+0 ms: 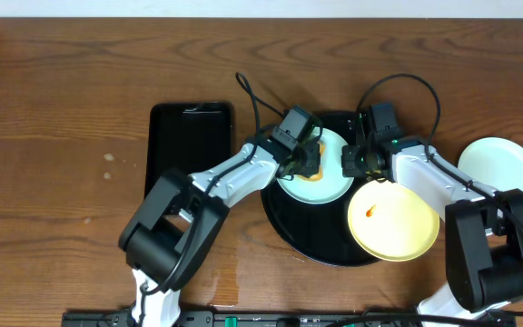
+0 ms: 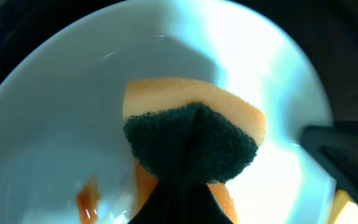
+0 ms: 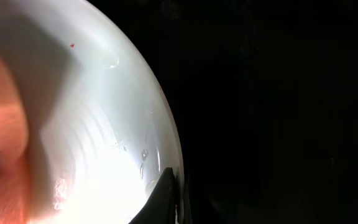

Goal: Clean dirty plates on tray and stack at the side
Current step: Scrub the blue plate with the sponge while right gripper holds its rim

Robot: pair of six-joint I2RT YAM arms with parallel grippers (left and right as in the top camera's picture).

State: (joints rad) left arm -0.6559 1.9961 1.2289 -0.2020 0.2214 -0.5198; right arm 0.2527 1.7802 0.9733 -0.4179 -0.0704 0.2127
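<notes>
Next, I release the sponge with my left gripper just nearside of the middle of the smaller rectangular black tray [image 1: 183, 172].
A pale mint-blue plate [image 1: 327, 184] lies on the round black tray [image 1: 289, 222]. My left gripper [image 1: 307, 162] is shut on a sponge [image 2: 194, 134], dark green scouring face over yellow foam, pressed into that plate [image 2: 55, 112]. An orange smear [image 2: 88, 199] shows on the plate beside the sponge. My right gripper [image 1: 356, 163] is shut on the same plate's rim [image 3: 166, 155]; one dark fingertip [image 3: 165, 196] lies over the edge. A pale yellow plate [image 1: 396, 222] with an orange-red spot overlaps the tray's right rim. Another pale plate [image 1: 500, 168] rests on the bare wood at the far right.
A smaller rectangular black tray [image 1: 189, 143] lies left of the round tray. Both arms reach in from the near edge and meet over the round tray. Brown wood tabletop [image 1: 62, 136] stretches left and behind.
</notes>
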